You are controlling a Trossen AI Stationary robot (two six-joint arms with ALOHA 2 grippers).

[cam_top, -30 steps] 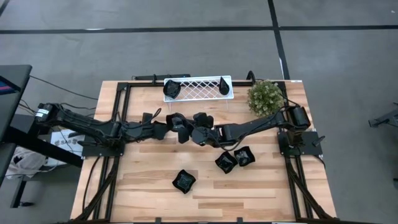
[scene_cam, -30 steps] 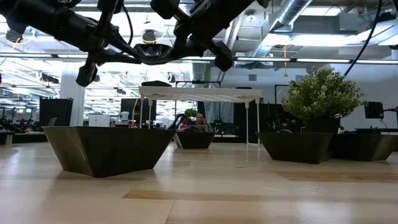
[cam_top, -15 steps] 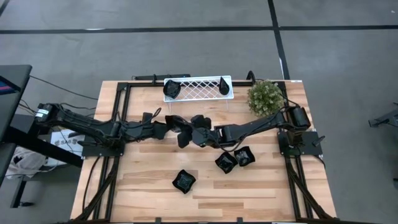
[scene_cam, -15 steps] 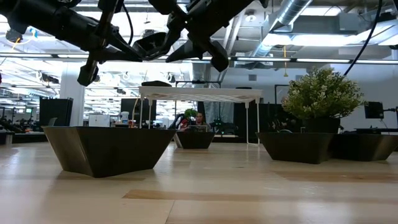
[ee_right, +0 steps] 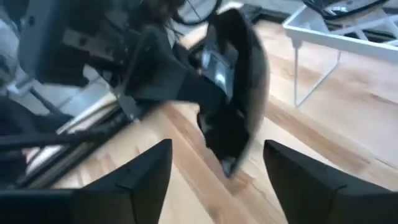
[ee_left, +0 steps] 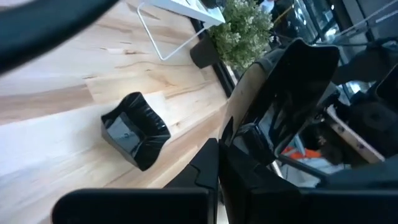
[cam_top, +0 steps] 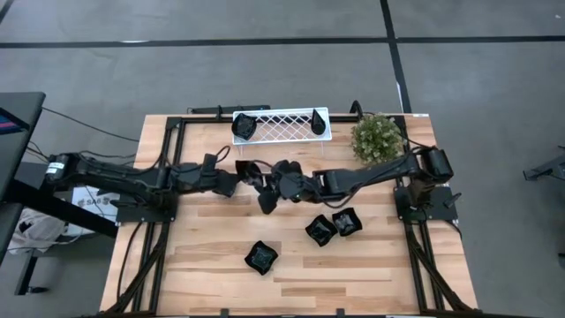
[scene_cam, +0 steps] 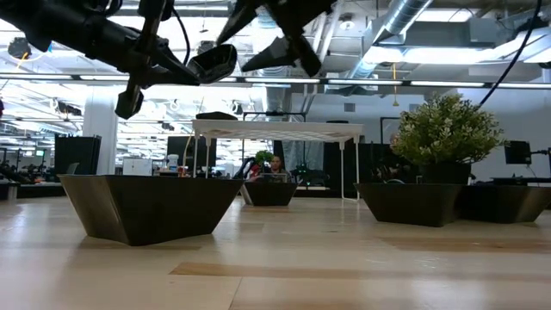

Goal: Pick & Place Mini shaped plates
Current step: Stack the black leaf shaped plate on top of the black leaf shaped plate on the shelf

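Note:
The robot's left gripper needs to release its plate on the plate at the tray's end far from the plant (cam_top: 244, 127).
A glossy black mini shaped plate (cam_top: 253, 173) hangs above the table's middle, with my left gripper (cam_top: 244, 174) shut on it. In the right wrist view this plate (ee_right: 235, 81) stands on edge. My right gripper (ee_right: 217, 180) is open just to the plate's right, one finger on either side of it, touching nothing. Five more plates rest with their bottoms on the wood: one near the front (cam_top: 261, 257), two side by side (cam_top: 320, 230) (cam_top: 346, 222) and two beneath my grippers. Two plates (cam_top: 244, 128) (cam_top: 318, 122) lie on the white lattice tray (cam_top: 282, 125). My left gripper pinches the plate by its rim (ee_left: 239, 134) between its two fingers, which reach in roughly level from the table's left. The plate is lifted clear of the table and tilted up on edge (scene_cam: 213, 63).
A green bushy plant (cam_top: 378, 137) in a dark pot stands at the back right, beside the tray. Black frame rails run along the table's left (cam_top: 168, 177) and right (cam_top: 408, 212) sides. Bare wood (cam_top: 203, 256) shows at the front left.
My right gripper has opened and let go of the plate, and has risen a little. The plate has passed from my right gripper to my left gripper, which has shut on it and stayed at about the same height.

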